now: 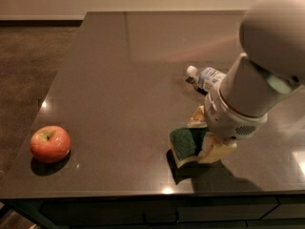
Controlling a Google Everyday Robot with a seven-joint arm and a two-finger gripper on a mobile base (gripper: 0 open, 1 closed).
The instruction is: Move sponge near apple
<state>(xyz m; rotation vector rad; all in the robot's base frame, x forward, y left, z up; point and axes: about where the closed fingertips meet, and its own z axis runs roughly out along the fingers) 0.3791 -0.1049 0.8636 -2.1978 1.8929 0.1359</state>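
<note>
My gripper is holding the sponge. It will let go of it on the bare table [102, 153] close beside the red apple, near the front edge of the table.
The sponge [187, 144], dark green on top with a pale yellow foam edge, is near the table's front edge, right of the middle. My gripper [205, 136] is shut on it, with one pale finger [197, 116] behind it and the other [217, 150] in front. The sponge is tilted and appears raised a little, with a shadow on the table beneath it. The red apple [50, 143], with a yellowish-green patch at its stem, sits at the table's front left corner, far to the left of the sponge.
A clear plastic water bottle [206, 77] lies on its side behind the gripper, partly hidden by my arm [248, 92]. The dark table [124, 70] ends just in front of the sponge and just left of the apple, with brown floor beyond.
</note>
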